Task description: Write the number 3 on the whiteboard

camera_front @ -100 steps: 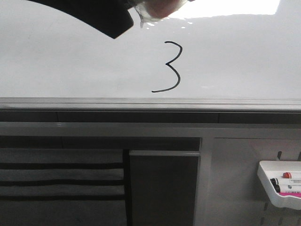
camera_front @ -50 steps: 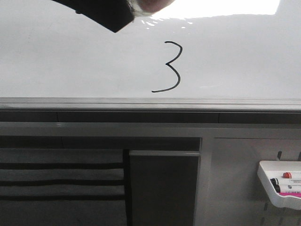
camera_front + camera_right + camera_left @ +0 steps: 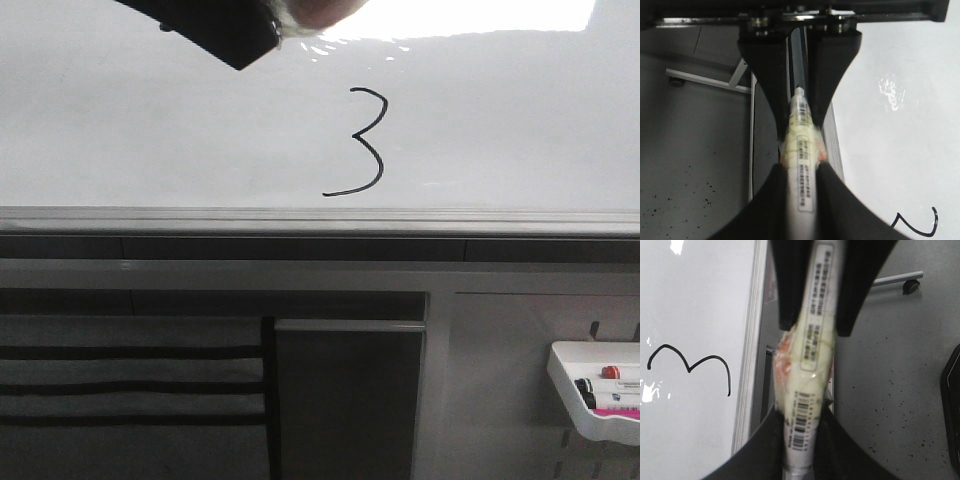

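My left gripper is to release the white marker on the whiteboard (image 3: 74, 91) next to the number 3, away from the tray. The marker is now held from both ends.
The number 3 (image 3: 366, 140) is drawn in thin black line on the whiteboard (image 3: 500, 120), just above its grey edge rail (image 3: 320, 218). It also shows in the left wrist view (image 3: 690, 365), and its top part shows in the right wrist view (image 3: 917, 225). A white marker (image 3: 807, 365) wrapped in yellowish tape is held from both ends. My left gripper (image 3: 801, 412) is shut on one end and my right gripper (image 3: 800, 170) is shut on the other. A black gripper part (image 3: 220, 30) and the taped marker (image 3: 310, 12) show at the front view's top edge, up and left of the digit.
A small white tray (image 3: 600, 390) with markers hangs on the panel at lower right, below the board. A dark cabinet panel (image 3: 345, 400) is under the rail. A stand foot with a caster (image 3: 911, 286) rests on the speckled grey floor.
The black gripper part and the marker at the top of the front view have moved up, farther from the digit. The 3 is unchanged.
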Controlling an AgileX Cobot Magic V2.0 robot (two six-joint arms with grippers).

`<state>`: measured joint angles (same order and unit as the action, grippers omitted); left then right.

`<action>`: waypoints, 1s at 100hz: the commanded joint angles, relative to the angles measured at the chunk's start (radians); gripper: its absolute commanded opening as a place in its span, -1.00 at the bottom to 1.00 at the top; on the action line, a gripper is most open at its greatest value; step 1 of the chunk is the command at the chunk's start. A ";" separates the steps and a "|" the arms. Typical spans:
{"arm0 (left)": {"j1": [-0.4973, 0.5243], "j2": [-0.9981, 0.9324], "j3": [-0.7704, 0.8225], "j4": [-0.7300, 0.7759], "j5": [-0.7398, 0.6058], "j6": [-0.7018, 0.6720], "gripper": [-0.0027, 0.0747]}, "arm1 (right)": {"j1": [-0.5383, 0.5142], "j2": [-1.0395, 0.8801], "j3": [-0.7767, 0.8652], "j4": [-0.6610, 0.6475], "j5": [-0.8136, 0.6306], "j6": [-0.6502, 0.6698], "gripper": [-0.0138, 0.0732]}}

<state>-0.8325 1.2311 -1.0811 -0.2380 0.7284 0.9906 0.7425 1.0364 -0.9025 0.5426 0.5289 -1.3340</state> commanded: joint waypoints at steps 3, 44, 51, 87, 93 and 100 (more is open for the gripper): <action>-0.005 -0.021 -0.036 -0.043 -0.082 -0.022 -0.98 | 0.001 -0.005 -0.028 0.026 -0.044 -0.003 -0.49; 0.200 -0.075 -0.008 -0.023 -0.137 -0.273 -0.98 | -0.152 -0.160 -0.030 0.024 -0.076 0.154 0.30; 0.302 -0.079 0.034 -0.027 -0.208 -0.390 -0.98 | -0.212 -0.211 -0.026 0.024 -0.070 0.193 0.30; 0.557 0.086 0.236 -0.318 -0.626 -0.458 -0.98 | -0.290 -0.273 -0.024 0.024 0.010 0.207 0.30; 0.557 0.124 0.231 -0.321 -0.660 -0.458 -0.98 | -0.290 -0.273 -0.024 0.024 0.015 0.207 0.30; 0.555 0.168 0.225 -0.324 -0.676 -0.458 -0.98 | -0.290 -0.273 -0.024 0.024 0.017 0.207 0.30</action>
<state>-0.2786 1.3792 -0.8213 -0.5313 0.1495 0.5418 0.4610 0.7641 -0.9020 0.5462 0.5942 -1.1350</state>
